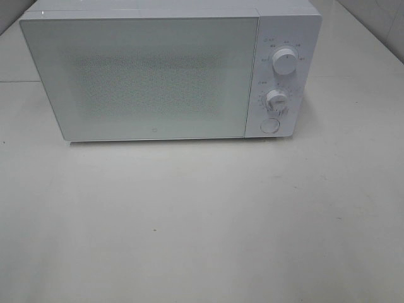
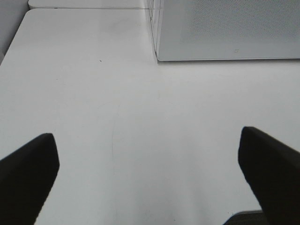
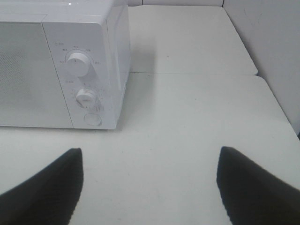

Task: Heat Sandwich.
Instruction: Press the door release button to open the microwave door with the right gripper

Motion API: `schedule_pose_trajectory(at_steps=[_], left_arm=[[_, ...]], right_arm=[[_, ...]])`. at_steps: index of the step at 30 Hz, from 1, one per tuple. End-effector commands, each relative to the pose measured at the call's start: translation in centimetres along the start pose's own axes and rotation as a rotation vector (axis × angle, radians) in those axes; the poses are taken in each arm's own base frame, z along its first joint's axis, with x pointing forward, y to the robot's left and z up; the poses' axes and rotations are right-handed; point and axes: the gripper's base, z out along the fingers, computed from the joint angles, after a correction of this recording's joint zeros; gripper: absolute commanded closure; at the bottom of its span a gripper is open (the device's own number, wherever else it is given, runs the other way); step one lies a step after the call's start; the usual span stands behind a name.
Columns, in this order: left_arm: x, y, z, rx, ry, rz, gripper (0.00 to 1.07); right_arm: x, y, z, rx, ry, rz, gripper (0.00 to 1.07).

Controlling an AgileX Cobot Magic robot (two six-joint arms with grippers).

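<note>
I need to shut the empty fingers of my right gripper in front of the microwave's round button (image 1: 270, 125) (image 3: 92, 119), below the lower knob, ready to push it.
A white microwave (image 1: 158, 69) stands at the back of the white table with its door shut. Its control panel has two knobs, the upper (image 1: 285, 62) and the lower (image 1: 276, 99), and a round button (image 1: 269, 125). The sandwich and its plate are out of view. Neither arm shows in the exterior high view. My left gripper (image 2: 147, 180) is open and empty above bare table, short of the microwave's left front corner (image 2: 157, 54). My right gripper (image 3: 150, 185) is open and empty, in front of the microwave's right side (image 3: 89, 84).
The table (image 1: 202, 221) is made of two tops joined by a seam (image 3: 197, 74) behind the microwave's right side. A grey wall (image 3: 267, 42) runs along the table's right edge. The table's left edge (image 2: 14, 42) lies left of the microwave.
</note>
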Motion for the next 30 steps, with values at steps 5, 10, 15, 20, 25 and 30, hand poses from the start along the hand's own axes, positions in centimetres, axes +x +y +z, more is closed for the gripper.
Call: schedule_pose_trajectory(at_steps=[5, 10, 15, 20, 25, 30], left_arm=[[0.2, -0.1, -0.3, 0.000, -0.025, -0.004, 0.08], [0.2, -0.1, -0.3, 0.000, -0.025, -0.004, 0.08], [0.2, -0.1, -0.3, 0.000, -0.025, -0.004, 0.08], [0.2, -0.1, -0.3, 0.000, -0.025, -0.004, 0.08], [0.2, -0.1, -0.3, 0.000, -0.025, -0.004, 0.08], [0.2, -0.1, -0.3, 0.000, -0.025, -0.004, 0.08]], right_arm=[[-0.9, 0.1, 2.7, -0.002, -0.010, -0.001, 0.32], [-1.3, 0.2, 4.5, -0.006, 0.023, -0.004, 0.32], [-1.5, 0.3, 6.4, -0.010, 0.050, -0.007, 0.32], [-1.6, 0.5, 8.6, -0.015, 0.068, -0.009, 0.32], [-1.6, 0.6, 10.3, -0.021, 0.071, -0.010, 0.32], [-1.8, 0.7, 11.8, -0.027, 0.049, -0.011, 0.32]])
